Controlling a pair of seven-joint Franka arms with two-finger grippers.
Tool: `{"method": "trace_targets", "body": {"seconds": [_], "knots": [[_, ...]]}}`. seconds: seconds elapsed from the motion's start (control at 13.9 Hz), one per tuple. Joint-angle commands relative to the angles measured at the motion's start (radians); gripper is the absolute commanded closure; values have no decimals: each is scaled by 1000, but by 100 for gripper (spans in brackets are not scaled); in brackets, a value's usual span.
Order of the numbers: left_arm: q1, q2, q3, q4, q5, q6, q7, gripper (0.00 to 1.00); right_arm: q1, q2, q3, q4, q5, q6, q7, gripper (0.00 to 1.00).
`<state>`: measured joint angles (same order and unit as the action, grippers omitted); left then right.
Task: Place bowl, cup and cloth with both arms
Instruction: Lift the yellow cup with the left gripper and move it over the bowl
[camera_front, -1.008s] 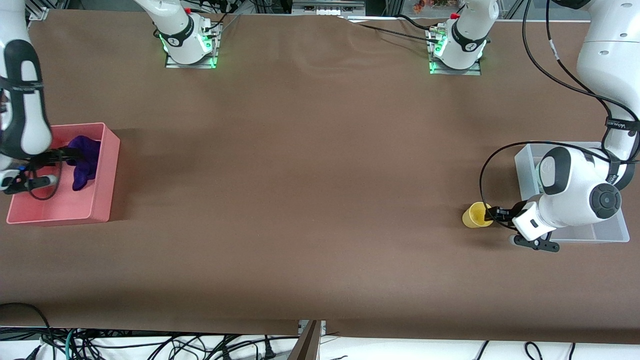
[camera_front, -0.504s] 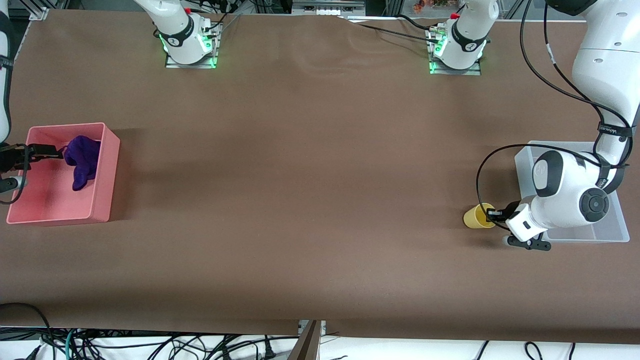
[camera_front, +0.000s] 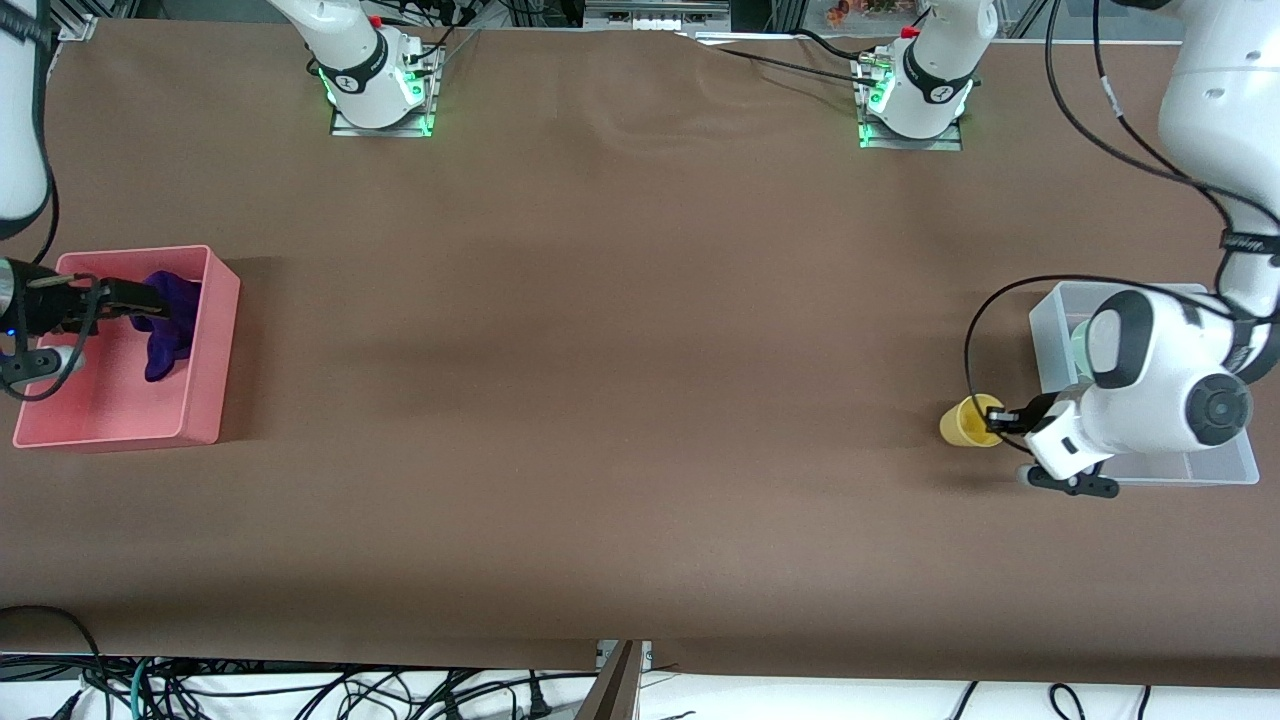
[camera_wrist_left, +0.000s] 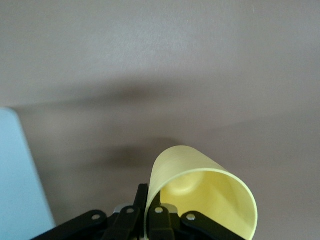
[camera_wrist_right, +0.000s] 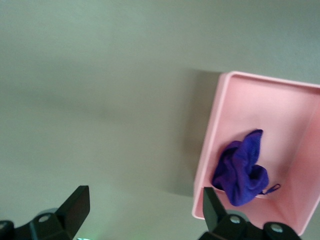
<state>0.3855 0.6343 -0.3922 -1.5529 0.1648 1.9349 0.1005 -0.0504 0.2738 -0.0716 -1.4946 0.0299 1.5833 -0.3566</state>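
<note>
Next, my left gripper releases the yellow cup into the mint-green bowl inside the clear bin (camera_front: 1104, 338).
The yellow cup (camera_front: 966, 422) hangs tilted just above the table beside the clear bin (camera_front: 1215, 465). My left gripper (camera_front: 995, 415) is shut on its rim; in the left wrist view the fingers of the left gripper (camera_wrist_left: 150, 216) pinch the cup (camera_wrist_left: 210, 192) wall. The mint-green bowl (camera_front: 1078, 346) sits in the clear bin, mostly hidden by my left arm. The purple cloth (camera_front: 165, 330) lies in the pink bin (camera_front: 205, 400). My right gripper (camera_front: 135, 298) is open and empty over that bin. The right wrist view shows the right gripper (camera_wrist_right: 145, 210), the cloth (camera_wrist_right: 240, 172) and the pink bin (camera_wrist_right: 260, 100).
The two bins stand at the two ends of the brown table. The clear bin's edge shows in the left wrist view (camera_wrist_left: 20, 185). The arm bases (camera_front: 378, 90) (camera_front: 915, 95) stand along the table's edge farthest from the front camera. Cables hang round my left arm.
My left gripper has shifted a little toward the clear bin with the cup. My right gripper has moved up and away from the cloth; the cloth has not moved.
</note>
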Motion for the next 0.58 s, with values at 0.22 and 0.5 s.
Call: {"method": "trace_targets", "body": {"seconds": [0.22,0.5], "knots": [[102,-171,16,-13,18,-255,261,100,-8,-160,76,-7,-21,-13,27,0],[210,-179,12,-48,85,-267,393,100,-8,-222,19,-10,-8,6,11,0]]}}
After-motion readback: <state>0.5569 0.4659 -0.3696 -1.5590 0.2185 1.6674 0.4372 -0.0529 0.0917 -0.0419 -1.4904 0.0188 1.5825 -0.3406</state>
